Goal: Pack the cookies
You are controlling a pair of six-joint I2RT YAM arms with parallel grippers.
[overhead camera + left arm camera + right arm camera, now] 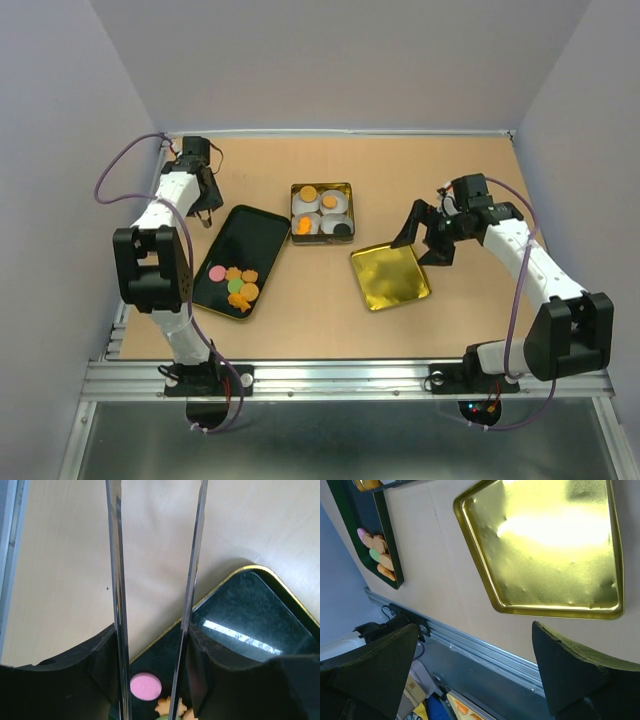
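Observation:
Next, the robot's right gripper will move to the middle of the gold lid's edge (361, 283) (481, 566) that faces the black tray and close there.
The loose cookies (238, 285), mostly orange plus a pink and a green one, lie at the near end of a black tray (250, 235). Three more orange cookies (309, 193) sit in white paper cups inside a square tin (349, 186). My left gripper (205, 205) is beside the tray's far left corner. It is shut on metal tongs (120, 580), whose blades stand apart with nothing between them. The pink cookie (145, 686) shows below them. My right gripper (422, 243) is open and empty above the far right corner of the gold lid (390, 278).
The gold lid (545, 545) lies inside up, right of the tray (350, 525). One cup in the tin holds a dark piece (341, 228). A metal rail (340, 375) runs along the table's near edge. Walls close in the left, far and right sides.

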